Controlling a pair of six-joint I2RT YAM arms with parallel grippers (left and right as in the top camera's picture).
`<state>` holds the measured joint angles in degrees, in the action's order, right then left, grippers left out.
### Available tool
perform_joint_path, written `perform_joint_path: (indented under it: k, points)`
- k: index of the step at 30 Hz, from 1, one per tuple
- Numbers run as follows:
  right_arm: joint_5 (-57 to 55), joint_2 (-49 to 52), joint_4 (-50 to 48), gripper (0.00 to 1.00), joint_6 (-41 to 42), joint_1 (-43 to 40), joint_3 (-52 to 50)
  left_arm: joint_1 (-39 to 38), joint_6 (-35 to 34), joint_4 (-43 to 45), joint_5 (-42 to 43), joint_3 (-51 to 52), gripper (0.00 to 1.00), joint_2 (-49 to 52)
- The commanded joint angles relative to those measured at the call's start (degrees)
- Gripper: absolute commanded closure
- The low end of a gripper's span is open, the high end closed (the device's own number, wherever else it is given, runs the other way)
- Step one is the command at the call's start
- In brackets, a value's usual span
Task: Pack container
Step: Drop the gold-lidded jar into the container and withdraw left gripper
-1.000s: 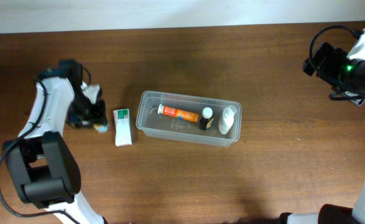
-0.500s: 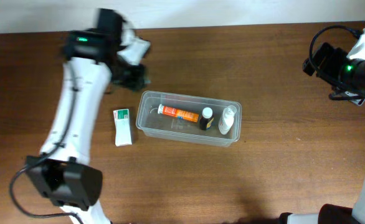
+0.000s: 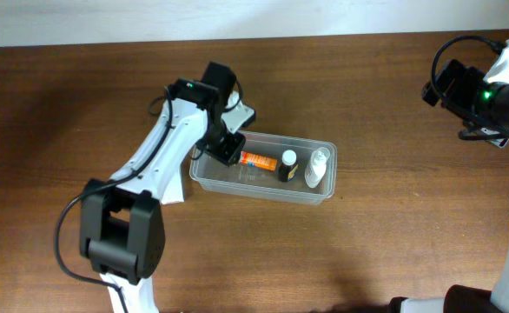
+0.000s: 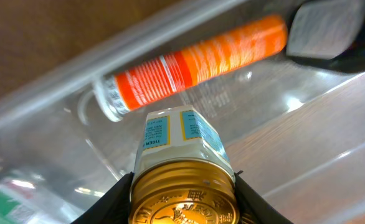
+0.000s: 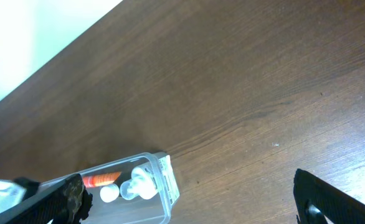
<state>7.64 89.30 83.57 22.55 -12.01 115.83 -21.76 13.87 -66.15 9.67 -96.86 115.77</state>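
The small gold-lidded jar, now held above the tub's floor, will be let go by my left gripper on the tub's bottom between the orange tube and dark bottle (image 3: 266,179) (image 4: 277,104).
The container (image 3: 324,193) is a long clear tub at the table's middle. In it lie an orange tube (image 3: 259,160), a dark bottle with a white cap (image 3: 287,164) and a clear bottle (image 3: 318,167). My left gripper (image 3: 225,144) hangs over the tub's left end. In the left wrist view it (image 4: 184,208) is shut on a small gold-lidded jar (image 4: 181,140), held above the tub's floor next to the orange tube (image 4: 195,59). My right gripper (image 5: 189,190) is open and empty, far right of the container (image 5: 168,186).
A white and green box shows through the tub wall in the left wrist view (image 4: 8,199); in the overhead view my left arm mostly covers it. The right arm (image 3: 480,91) stays at the far right edge. Bare wooden table (image 3: 393,243) surrounds the tub.
My left arm has swung from the table's left side, to above the container's left end, carrying the jar. The right arm has not moved.
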Motion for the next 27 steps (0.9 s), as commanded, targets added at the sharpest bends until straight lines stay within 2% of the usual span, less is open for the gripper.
perform_joint_path:
  k: [1, 11, 27]
  points:
    - [0.35, 0.22, -0.13, 0.02, 0.42, -0.39, 0.31, -0.22, -0.5, 0.52, 0.42, 1.49, 0.69, 1.05]
    - [0.35, 0.22, -0.13, 0.02, 0.42, -0.39, 0.31, -1.03, -0.5, 6.67, -0.2, 5.33, 0.69, 1.46]
    - [0.33, 0.22, -0.15, 0.02, 0.42, -0.39, 0.31, -9.97, -0.52, 12.5, -2.99, 8.02, 0.67, 1.66]
